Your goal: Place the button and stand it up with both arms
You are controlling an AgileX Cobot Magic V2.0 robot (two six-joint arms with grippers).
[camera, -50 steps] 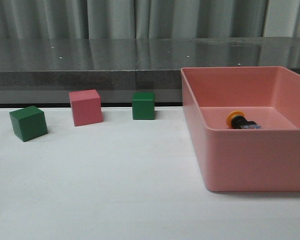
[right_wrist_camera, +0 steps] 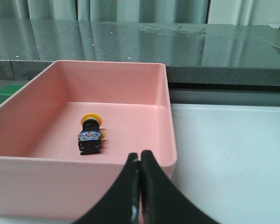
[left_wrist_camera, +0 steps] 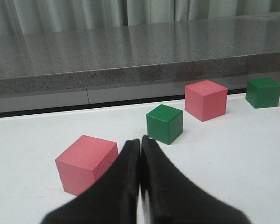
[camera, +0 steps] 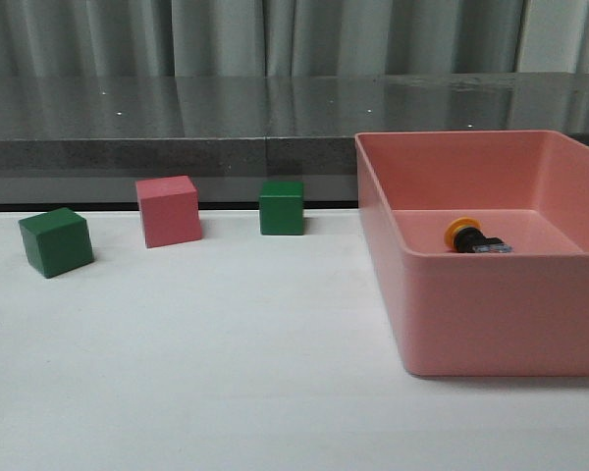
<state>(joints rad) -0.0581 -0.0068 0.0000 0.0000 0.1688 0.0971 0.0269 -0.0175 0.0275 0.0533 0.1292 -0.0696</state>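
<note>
The robot's right gripper will next go into the pink bin and close on the button's clear end (camera: 494,247) (right_wrist_camera: 89,139), opposite the button's yellow cap.
The button (camera: 474,238) lies on its side on the floor of the pink bin (camera: 491,314), yellow cap toward the back. It also shows in the right wrist view (right_wrist_camera: 90,135). My right gripper (right_wrist_camera: 140,156) is shut and empty, in front of the bin's near wall (right_wrist_camera: 60,184), apart from the button. My left gripper (left_wrist_camera: 140,141) is shut and empty, low over the white table, short of a pink cube (left_wrist_camera: 86,163) and a green cube (left_wrist_camera: 164,123). Neither arm shows in the front view.
On the table's left stand a green cube (camera: 56,241), a pink cube (camera: 168,210) and a second green cube (camera: 282,207). A fourth cube, the pink one by my left gripper, lies outside the front view. A grey stone ledge (camera: 177,123) runs along the back.
</note>
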